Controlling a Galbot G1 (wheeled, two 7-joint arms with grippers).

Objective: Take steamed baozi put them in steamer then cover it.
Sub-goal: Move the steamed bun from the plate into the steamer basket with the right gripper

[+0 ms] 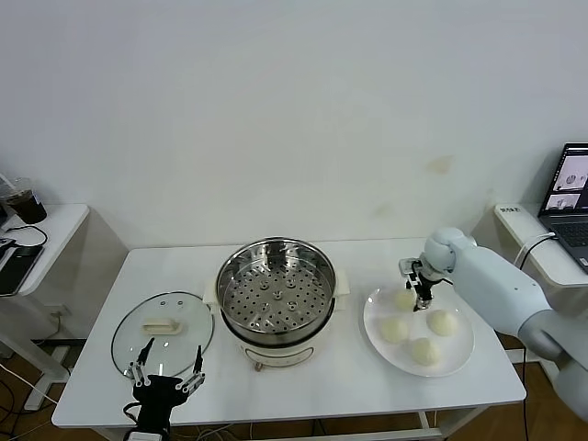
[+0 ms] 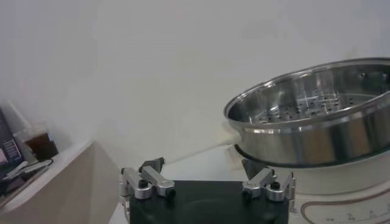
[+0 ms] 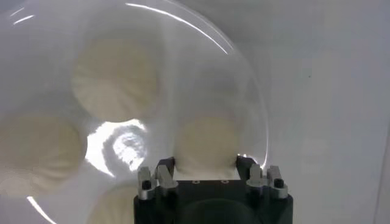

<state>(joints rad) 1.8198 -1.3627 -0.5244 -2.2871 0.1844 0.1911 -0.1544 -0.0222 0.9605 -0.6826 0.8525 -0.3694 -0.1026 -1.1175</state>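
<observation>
I should release the baozi with my right gripper on the far part of the steamer's perforated tray (image 1: 275, 268), behind its middle.
Four cream-white steamed baozi lie on a white plate (image 1: 459, 363) at the table's right. My right gripper (image 1: 421, 296) reaches down over the plate's far side, its fingers pressed against both sides of one baozi (image 3: 206, 140), which still rests on the plate. Other baozi (image 3: 116, 79) sit beside it. The shiny steamer (image 1: 276, 289) stands open at the table's middle, its perforated tray bare. The glass cover (image 1: 163, 333) lies flat to its left. My left gripper (image 1: 165, 367) waits open at the table's front edge, just in front of the cover, and the steamer (image 2: 317, 122) shows ahead of it.
A laptop (image 1: 571, 193) stands on a side surface at the far right. A low side table (image 1: 37, 239) with dark items is at the far left. White tabletop lies between the steamer and the plate.
</observation>
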